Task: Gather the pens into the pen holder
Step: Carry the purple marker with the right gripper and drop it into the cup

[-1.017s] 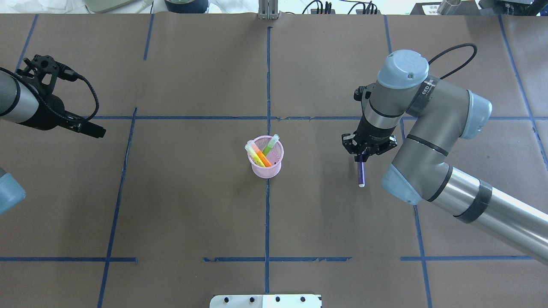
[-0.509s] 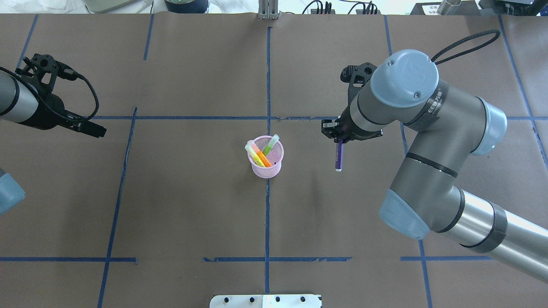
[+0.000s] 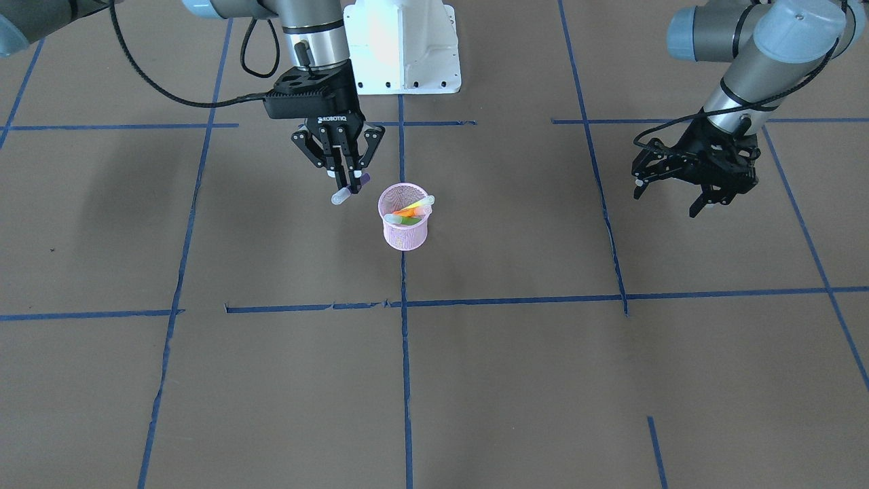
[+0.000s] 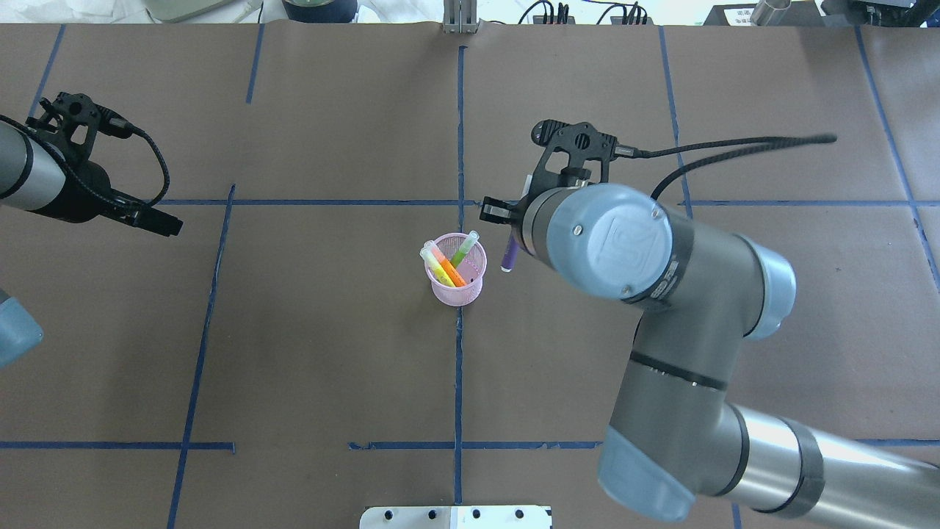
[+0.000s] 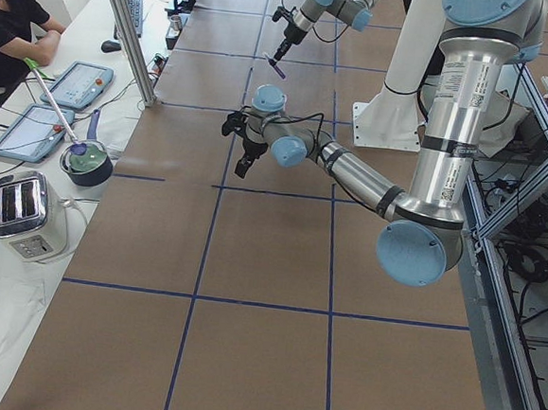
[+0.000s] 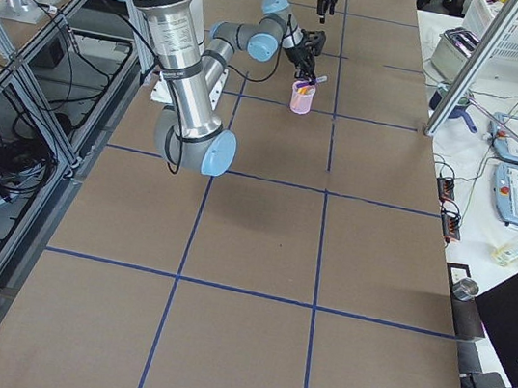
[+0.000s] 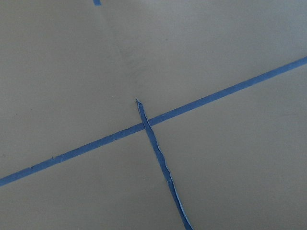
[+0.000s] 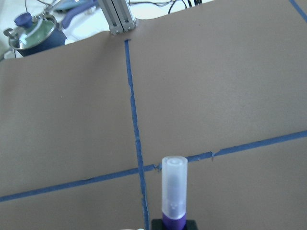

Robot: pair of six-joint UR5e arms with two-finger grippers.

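Observation:
My right gripper is holding the purple pen and will release it inside the pink mesh pen holder [image 3: 392,213], next to the orange and green pens. The purple pen now hangs just beside the holder.
The pink mesh pen holder [image 4: 457,288] stands at the table's middle, also seen in the front view [image 3: 404,234]. It holds an orange pen [image 4: 451,271], a green pen [image 4: 464,250] and a yellow-green pen [image 4: 439,271], all leaning. My right gripper [image 3: 346,178] is shut on the purple pen [image 3: 349,188], which hangs tilted, clear cap end high, just beside the holder and above its rim. The purple pen also shows overhead [image 4: 508,256] and in the right wrist view [image 8: 173,191]. My left gripper [image 3: 669,198] is open and empty, far off to the side above the table.
Blue tape lines [image 4: 460,132] cross the brown table cover. A metal plate [image 4: 455,516] sits at the near edge. A lidded cooking pot [image 8: 33,31] and cables lie past the far edge. An operator [image 5: 13,23] sits past the far edge.
My right arm has carried the purple pen leftward from the right half of the table to just beside the holder. The left arm has not moved.

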